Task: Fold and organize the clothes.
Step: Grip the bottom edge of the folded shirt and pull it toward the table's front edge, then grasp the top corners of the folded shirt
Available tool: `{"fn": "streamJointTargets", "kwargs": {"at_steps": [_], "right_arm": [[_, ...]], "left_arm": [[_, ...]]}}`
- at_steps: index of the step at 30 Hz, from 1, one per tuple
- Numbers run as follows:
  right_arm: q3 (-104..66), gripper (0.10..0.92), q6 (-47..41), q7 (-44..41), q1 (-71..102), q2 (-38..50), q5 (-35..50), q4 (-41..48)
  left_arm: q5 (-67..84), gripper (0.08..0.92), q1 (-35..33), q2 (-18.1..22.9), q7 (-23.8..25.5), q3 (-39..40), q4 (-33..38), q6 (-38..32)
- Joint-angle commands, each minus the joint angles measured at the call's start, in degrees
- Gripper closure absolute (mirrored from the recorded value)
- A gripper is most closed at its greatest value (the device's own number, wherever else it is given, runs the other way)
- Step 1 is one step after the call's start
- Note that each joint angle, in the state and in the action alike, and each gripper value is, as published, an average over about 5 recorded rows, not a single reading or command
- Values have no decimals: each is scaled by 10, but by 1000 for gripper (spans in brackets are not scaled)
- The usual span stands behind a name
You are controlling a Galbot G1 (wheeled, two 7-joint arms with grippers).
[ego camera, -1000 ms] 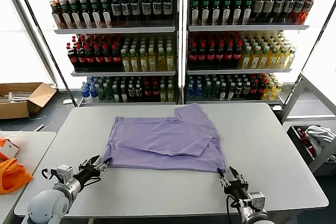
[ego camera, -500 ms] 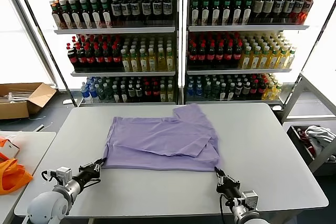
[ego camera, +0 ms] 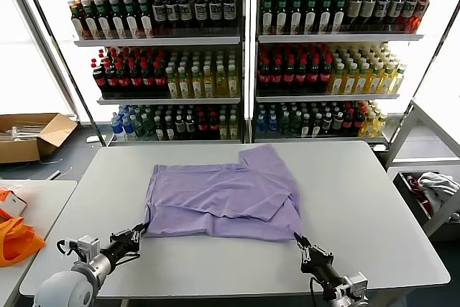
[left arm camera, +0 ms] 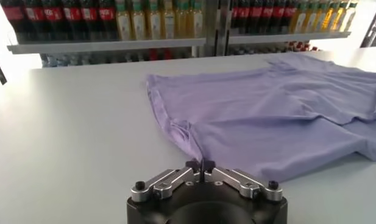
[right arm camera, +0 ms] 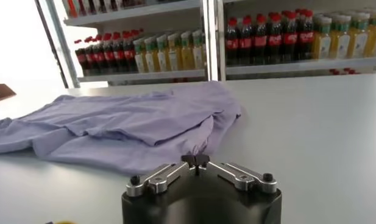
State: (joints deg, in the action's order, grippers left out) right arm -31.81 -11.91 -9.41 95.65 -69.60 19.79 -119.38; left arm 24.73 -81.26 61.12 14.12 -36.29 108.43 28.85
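The robot's left gripper should release the corner of the lavender T-shirt on the bare white table just inside its near edge point(ego camera: 130, 280).
The lavender T-shirt point(ego camera: 223, 199) lies partly folded on the white table point(ego camera: 374, 199), one sleeve turned toward the shelves. My left gripper point(ego camera: 141, 230) is shut on the shirt's near left corner. In the left wrist view the fabric point(left arm camera: 267, 115) runs in a ridge into the closed left gripper point(left arm camera: 200, 164). At the near right corner, my right gripper point(ego camera: 298, 239) is shut on the hem. The right wrist view shows a point of cloth point(right arm camera: 114, 125) pinched in the right gripper point(right arm camera: 195, 159).
Shelves of bottles point(ego camera: 237, 55) stand behind the table. An orange bag point(ego camera: 18, 239) lies on a side table at the left, with a cardboard box point(ego camera: 32, 134) on the floor beyond. A white and grey cloth bundle point(ego camera: 435, 188) sits in a bin at the right.
Both grippers were open beside the shirt's near corners one second ago; they have since closed on those corners. The near hem has bunched slightly at each grip.
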Motion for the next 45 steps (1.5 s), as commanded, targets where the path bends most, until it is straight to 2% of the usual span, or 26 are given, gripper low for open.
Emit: {"fn": "streamJointTargets", "kwargs": {"at_steps": [1,6,15,23,27,33,36,41,45], "right_arm": [[-59,920,24,-26,112,18,14,-49],[-77,920,33,-29,151,26,20,-56],[-77,920,44,-32,183,21,-3,-54],[-85,920,43,-31,189,25,-4,-67],[-94,904,33,-28,187,20,-1,-82],[-135,751,39,-32,176,23,15,-90],[-161,665,21,-29,139,33,35,-94],[-158,517,-44,-22,-2,66,74,-66],[-102,405,-109,-56,-160,102,94,16]], "left_arm": [[-6,907,-70,5,4,-31,67,-2],[-37,907,-110,12,11,-65,104,-18],[-56,907,-236,53,23,-105,185,-16],[-61,907,-269,70,23,-121,208,-18],[-62,851,-267,70,24,-131,214,-24],[-52,679,-248,54,24,-164,215,-22],[-48,593,-213,35,32,-175,204,-21],[-32,463,-123,-24,40,-146,153,-21],[-7,350,-47,-81,58,-93,69,-27]]}}
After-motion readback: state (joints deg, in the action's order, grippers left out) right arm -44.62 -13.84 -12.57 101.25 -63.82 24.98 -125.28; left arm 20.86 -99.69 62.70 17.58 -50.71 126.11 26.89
